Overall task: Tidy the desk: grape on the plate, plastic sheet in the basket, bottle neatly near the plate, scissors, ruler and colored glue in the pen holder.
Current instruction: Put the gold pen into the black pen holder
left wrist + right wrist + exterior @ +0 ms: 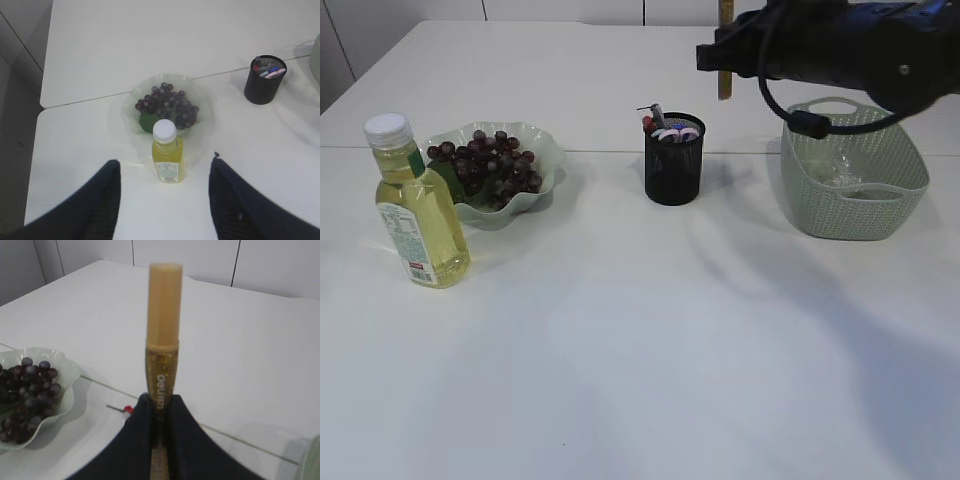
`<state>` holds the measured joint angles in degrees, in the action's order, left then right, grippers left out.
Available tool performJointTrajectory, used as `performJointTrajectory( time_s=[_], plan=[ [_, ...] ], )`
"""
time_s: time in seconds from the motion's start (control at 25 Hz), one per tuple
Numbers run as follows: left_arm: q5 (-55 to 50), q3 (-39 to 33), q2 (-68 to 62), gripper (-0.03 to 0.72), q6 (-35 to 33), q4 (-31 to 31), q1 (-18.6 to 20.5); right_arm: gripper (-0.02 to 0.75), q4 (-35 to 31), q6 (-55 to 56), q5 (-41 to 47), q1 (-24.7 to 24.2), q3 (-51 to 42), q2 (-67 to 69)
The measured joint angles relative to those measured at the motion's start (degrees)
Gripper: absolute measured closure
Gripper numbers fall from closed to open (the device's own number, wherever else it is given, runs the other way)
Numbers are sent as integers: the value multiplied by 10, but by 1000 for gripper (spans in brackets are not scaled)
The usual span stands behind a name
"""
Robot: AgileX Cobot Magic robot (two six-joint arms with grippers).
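Note:
My right gripper is to release the gold glitter glue tube in the black pen holder (666, 116), so that I leave it beside the scissors handles.
My right gripper (159, 407) is shut on a gold glitter glue tube (162, 335) and holds it upright in the air, right of and above the black pen holder (674, 158); the tube (725, 50) shows at the top of the exterior view. The holder has scissors handles and other items in it and also shows in the left wrist view (264, 79). Dark grapes (485, 160) lie on the pale green plate (546, 150). The yellow bottle (415, 205) stands in front of the plate. My left gripper (164, 200) is open and empty, above the table in front of the bottle (167, 155).
A pale green woven basket (855, 170) stands at the right with clear plastic inside. The white table has a seam running across behind the plate and holder. The table's left edge shows in the left wrist view (37, 125).

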<state>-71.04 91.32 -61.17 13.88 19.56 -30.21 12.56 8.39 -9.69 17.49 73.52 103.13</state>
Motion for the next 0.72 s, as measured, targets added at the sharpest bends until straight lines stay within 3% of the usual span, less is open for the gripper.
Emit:
performJointTrajectory(
  time_s=[0.32,0.72],
  plan=[
    [0,0,0,273,0,9,0,689,0,1,0,0,181,157],
    [5,0,0,273,0,28,0,689,0,1,18,0,296,277]
  ],
)
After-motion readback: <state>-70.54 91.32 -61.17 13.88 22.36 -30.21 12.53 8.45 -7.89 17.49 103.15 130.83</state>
